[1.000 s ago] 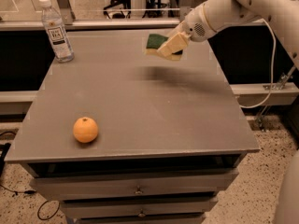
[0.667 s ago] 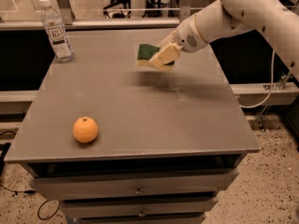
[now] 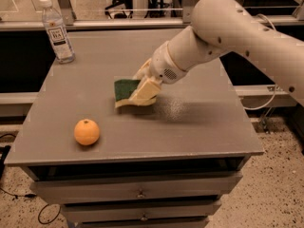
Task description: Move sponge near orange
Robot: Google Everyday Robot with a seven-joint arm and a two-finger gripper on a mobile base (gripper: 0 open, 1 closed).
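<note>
The sponge will come out of my gripper onto the grey table (image 3: pixel 120 117), where I will leave it close beside the orange, toward the middle of the table.
The sponge (image 3: pixel 123 90), dark green on top with a pale yellow layer below, is held in my gripper (image 3: pixel 141 91) just above the middle of the grey table. The gripper's cream fingers are shut on the sponge's right side. The white arm reaches in from the upper right. The orange (image 3: pixel 87 132) sits on the table near the front left edge, well to the lower left of the sponge and apart from it.
A clear water bottle (image 3: pixel 56 31) with a white cap stands at the table's back left corner. The grey table (image 3: pixel 199 127) has drawers below its front edge. A rail and chairs lie behind the table.
The arm has carried the sponge from the back right of the table toward the front left, closer to the orange. The orange and bottle have not moved.
</note>
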